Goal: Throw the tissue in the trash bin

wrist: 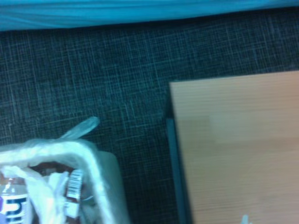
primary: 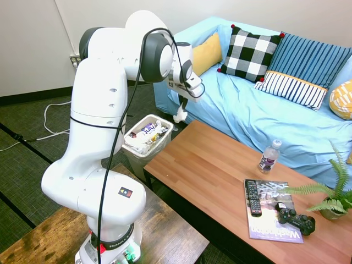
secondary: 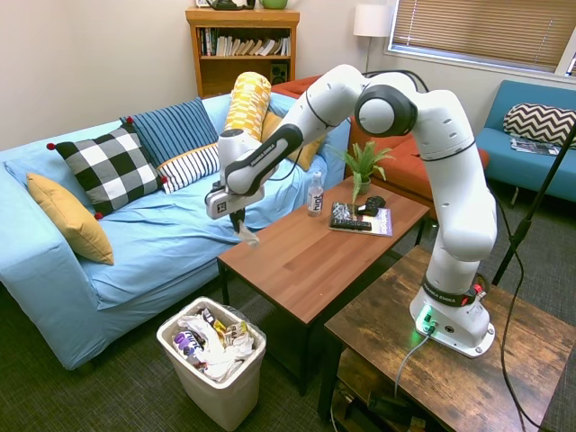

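Next, I let go of the tissue on the wrappers (primary: pixel 157 131) (wrist: pixel 64 190) next to the purple-labelled bottle inside the trash bin. The tissue now dangles over the coffee table's corner.
The tissue (primary: pixel 180 114), a small white crumpled wad, hangs from my gripper (primary: pixel 185 104), which is shut on it. In the second exterior view the tissue (secondary: pixel 247 238) dangles below the gripper (secondary: pixel 238 222) over the coffee table's corner nearest the sofa. The trash bin (primary: pixel 164 142) is a light grey-white wastebasket on the carpet beside that table end, full of crumpled papers and wrappers. It stands lower than and apart from the gripper, as the second exterior view of the trash bin (secondary: pixel 225 400) shows. The wrist view catches the bin's rim (wrist: pixel 91 156) beside the table corner.
A wooden coffee table (primary: pixel 209 170) carries a water bottle (primary: pixel 268 156), a magazine (primary: pixel 272 220), a remote (primary: pixel 252 197), a game controller (primary: pixel 295 217) and a potted fern (primary: pixel 333 198). A blue sofa (primary: pixel 264 110) with several cushions runs behind the table. Dark carpet (wrist: pixel 117 70) lies between them.
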Robot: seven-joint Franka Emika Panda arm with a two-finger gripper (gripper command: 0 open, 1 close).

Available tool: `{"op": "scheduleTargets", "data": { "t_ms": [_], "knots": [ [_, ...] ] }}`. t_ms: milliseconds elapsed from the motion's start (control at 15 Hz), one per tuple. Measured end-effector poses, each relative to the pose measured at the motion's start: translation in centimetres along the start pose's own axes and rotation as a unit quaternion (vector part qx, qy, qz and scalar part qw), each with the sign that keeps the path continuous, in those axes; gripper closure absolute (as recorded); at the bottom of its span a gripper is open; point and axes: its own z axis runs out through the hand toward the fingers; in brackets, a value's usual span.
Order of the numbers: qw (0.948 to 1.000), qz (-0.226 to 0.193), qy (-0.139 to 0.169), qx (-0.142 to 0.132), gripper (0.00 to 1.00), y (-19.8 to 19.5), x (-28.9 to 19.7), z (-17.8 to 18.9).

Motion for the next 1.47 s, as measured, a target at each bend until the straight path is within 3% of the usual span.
{"op": "scheduleTargets", "data": {
  "t_ms": [400, 467, 733, 1467],
  "knots": [
    [0.9994, -0.032, 0.008, -0.012, 1.0, -5.1, -9.5, 4.5],
    [0.9993, -0.034, 0.008, -0.016, 0.0, -5.5, -10.6, 5.1],
    [0.9987, -0.039, 0.005, -0.033, 0.0, -6.1, -12.9, 6.6],
    [0.9981, -0.045, 0.004, -0.042, 0.0, -6.1, -12.8, 6.9]
  ]
}}
